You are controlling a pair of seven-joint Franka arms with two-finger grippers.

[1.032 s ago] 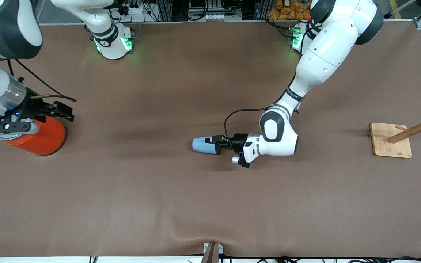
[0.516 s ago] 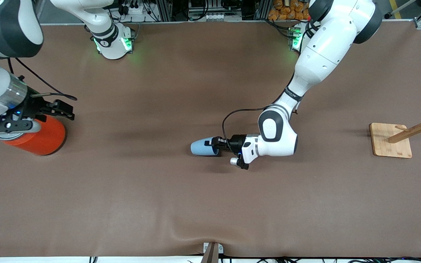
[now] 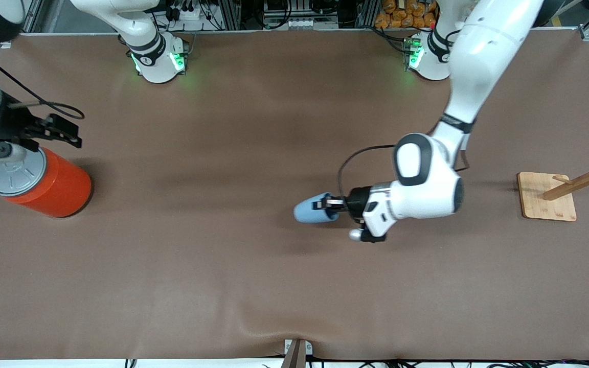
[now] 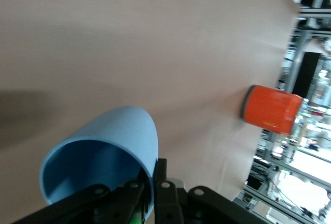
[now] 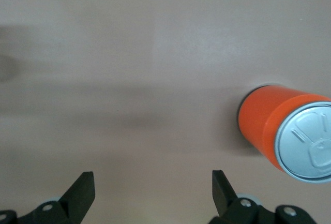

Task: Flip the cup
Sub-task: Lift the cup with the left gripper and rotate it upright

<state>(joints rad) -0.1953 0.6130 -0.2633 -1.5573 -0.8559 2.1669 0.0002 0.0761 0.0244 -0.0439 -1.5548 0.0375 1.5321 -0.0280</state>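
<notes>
Next, my left gripper releases the light-blue cup on the table (image 3: 449, 210) just short of the square base of the wooden rack.
The light-blue cup (image 3: 310, 211) is on its side over the middle of the table, its mouth turned toward my left wrist. My left gripper (image 3: 327, 204) is shut on the cup's rim. In the left wrist view one finger is inside the cup (image 4: 103, 157) and the other finger (image 4: 162, 182) presses the outside of the wall, so my left gripper (image 4: 154, 175) pinches the rim. My right gripper (image 3: 63, 131) hangs open beside the orange can at the right arm's end of the table. In the right wrist view nothing is between the jaws of my right gripper (image 5: 151, 178).
An orange can (image 3: 51, 186) with a grey pull-tab lid stands upright at the right arm's end; it also shows in the wrist views (image 5: 282, 131) (image 4: 271, 109). A wooden rack on a square base (image 3: 545, 202) stands at the left arm's end.
My left gripper closed on the cup's rim and carried the cup a little toward the left arm's end. My right gripper drew off the can, uncovering its lid.
</notes>
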